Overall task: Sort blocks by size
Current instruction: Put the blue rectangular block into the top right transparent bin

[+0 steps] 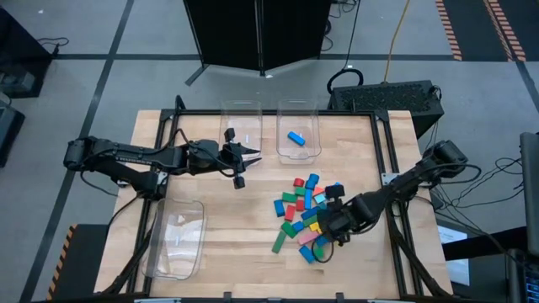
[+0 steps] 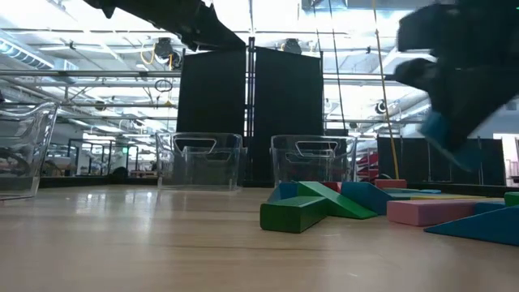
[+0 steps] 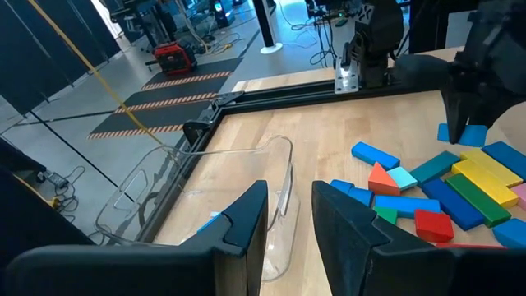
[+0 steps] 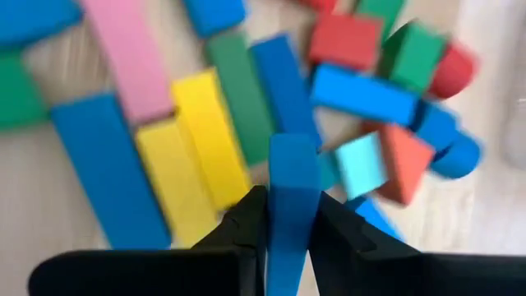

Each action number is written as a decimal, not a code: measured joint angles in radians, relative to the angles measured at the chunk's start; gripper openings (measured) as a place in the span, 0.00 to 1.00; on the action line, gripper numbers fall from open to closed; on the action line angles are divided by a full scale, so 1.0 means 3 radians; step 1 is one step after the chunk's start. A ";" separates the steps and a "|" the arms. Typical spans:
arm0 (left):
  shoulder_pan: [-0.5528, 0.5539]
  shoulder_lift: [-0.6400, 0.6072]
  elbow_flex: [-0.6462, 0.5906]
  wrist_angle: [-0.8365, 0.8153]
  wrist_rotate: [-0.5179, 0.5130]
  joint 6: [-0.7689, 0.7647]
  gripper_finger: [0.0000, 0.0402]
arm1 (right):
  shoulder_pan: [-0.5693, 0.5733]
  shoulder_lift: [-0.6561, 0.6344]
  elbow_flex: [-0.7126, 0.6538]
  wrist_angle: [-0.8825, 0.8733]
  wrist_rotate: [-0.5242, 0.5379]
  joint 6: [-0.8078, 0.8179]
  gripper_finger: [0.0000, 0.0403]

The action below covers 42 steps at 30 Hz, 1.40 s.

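My right gripper needs to release its blue block just behind the small blue block in the far bin (image 1: 297, 133).
The blocks (image 1: 303, 215) lie in a loose pile of many colours on the right half of the table. My right gripper (image 4: 288, 201) hangs over the pile, shut on one blue block (image 4: 293, 173); it also shows in the low view, blurred, with the blue block (image 2: 448, 139) below it. My left gripper (image 1: 247, 157) waits above the table's middle left, beside the far left bin. It is open, and the gap between its fingers (image 3: 246, 218) holds nothing. My right gripper pinches the blue block by its two long side faces (image 4: 279, 205) between the two fingers. The fingers come from above, pointing steeply down. The block sticks out past the fingertips toward the pile and hangs clear of the other blocks (image 3: 464, 136).
Two clear bins stand at the far edge: the left one (image 1: 240, 109), and the right one (image 1: 313, 126) with a small blue block (image 1: 296, 137) in it. A third clear bin (image 1: 177, 240) lies near the front left. Bare wood shows between bins and pile.
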 joint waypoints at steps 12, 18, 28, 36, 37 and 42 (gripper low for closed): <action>0.0000 0.0000 0.0000 0.0000 0.0000 0.0000 0.25 | -0.0549 -0.0027 0.0001 0.0675 0.0297 -0.0068 0.14; 0.0000 0.0045 0.0000 0.0009 0.0000 0.0001 0.25 | -0.0932 -0.0080 0.0005 0.1251 0.0356 -0.0437 0.14; 0.0011 0.0070 0.0001 -0.0004 -0.0003 0.0004 0.25 | -0.1586 -0.0129 0.0005 0.1837 0.0351 -0.0674 0.14; 0.0011 0.0069 0.0001 -0.0003 -0.0008 0.0006 0.25 | -0.2129 -0.0131 0.0004 0.2152 0.0321 -0.0940 0.14; 0.0011 0.0069 0.0001 -0.0003 -0.0010 0.0006 0.25 | -0.2208 -0.0131 0.0004 0.2158 0.0317 -0.0942 0.14; 0.0010 0.0070 0.0001 0.0000 -0.0011 0.0009 0.25 | -0.2638 -0.0131 0.0004 0.2138 0.0313 -0.0930 0.14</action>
